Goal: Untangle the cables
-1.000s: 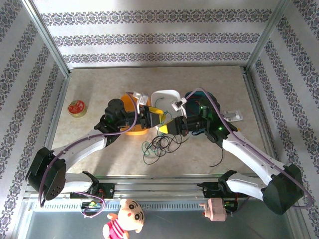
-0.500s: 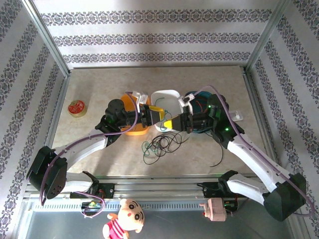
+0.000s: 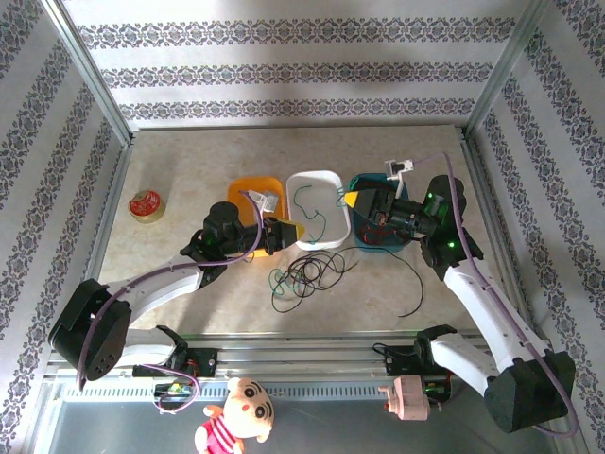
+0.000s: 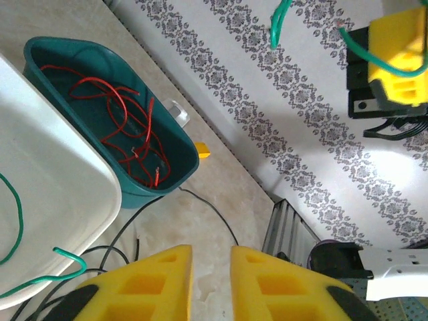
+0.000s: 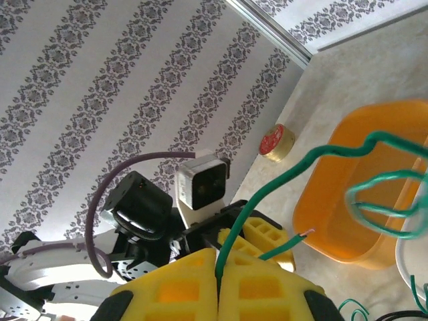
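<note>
The loops of the green cable hang clear of the empty fingers of my left gripper, so next I open that gripper and grab the cable (image 5: pixel 246 209) close to my right gripper.
My right gripper (image 3: pixel 352 199) (image 5: pixel 219 257) is shut on a green cable (image 5: pixel 281 180) and holds it raised between the white tray (image 3: pixel 312 176) and the teal tray (image 3: pixel 378 249). That green cable (image 3: pixel 304 203) hangs in the air by the gripper, and another lies in the white tray. Red cables (image 4: pixel 127 114) lie coiled in the teal tray (image 4: pixel 180 177). A tangle of black cables (image 3: pixel 307 272) rests on the table in front of the trays. My left gripper (image 3: pixel 288 230) (image 4: pixel 210 251) hovers just left of the white tray, its fingers a small gap apart with nothing between them.
An orange tray (image 3: pixel 248 189) stands left of the white one. A red tin (image 3: pixel 146 204) sits at the far left. One black strand (image 3: pixel 416 284) runs toward the right front. Patterned walls and metal rails enclose the table.
My right gripper has swung right and back with the green cable, drawing it over the white tray. My left gripper's jaws have narrowed and it has drawn back a little to the left.
</note>
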